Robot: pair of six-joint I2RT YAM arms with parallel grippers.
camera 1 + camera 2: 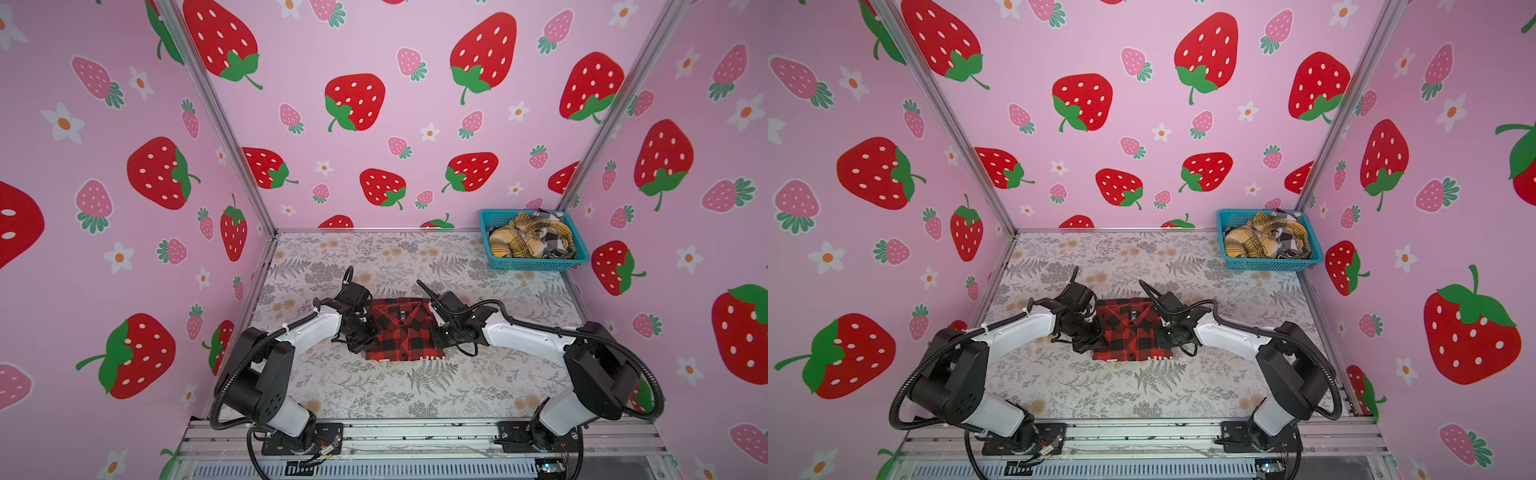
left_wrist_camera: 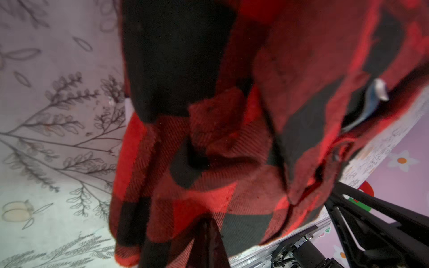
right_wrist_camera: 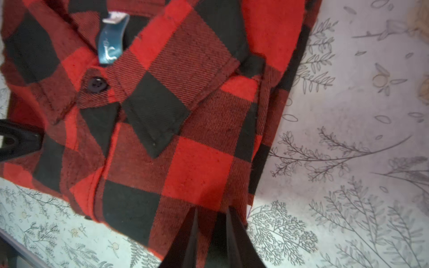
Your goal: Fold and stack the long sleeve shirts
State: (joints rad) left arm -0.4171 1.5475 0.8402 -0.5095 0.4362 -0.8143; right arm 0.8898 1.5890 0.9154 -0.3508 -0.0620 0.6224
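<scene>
My left gripper needs to open and back clear, as it pinches bunched cloth inside the shirt's folded side edge, and then take that edge (image 2: pixel 117 212) with its fingers around it.
One of the long sleeve shirts (image 1: pixel 405 332) (image 1: pixel 1129 332), red-and-black check, lies folded into a rectangle mid-table with its collar towards the back wall. A teal neck label (image 3: pixel 110 39) and a black button (image 3: pixel 96 83) show at the collar. My left gripper (image 1: pixel 368 332) (image 1: pixel 1096 332) is at the shirt's left side. In the left wrist view its fingers (image 2: pixel 209 222) are pressed together with bunched cloth (image 2: pixel 197 150) over them. My right gripper (image 1: pixel 438 332) (image 1: pixel 1160 332) (image 3: pixel 213 215) sits at the shirt's right edge, its jaws part open above the cloth.
A teal basket (image 1: pixel 536 264) (image 1: pixel 1266 264) at the back right corner holds crumpled yellow plaid cloth (image 1: pixel 519 239) and black-and-white plaid cloth (image 1: pixel 557 241). Pink strawberry walls close in three sides. An aluminium rail (image 1: pixel 415 432) with both arm bases runs along the front.
</scene>
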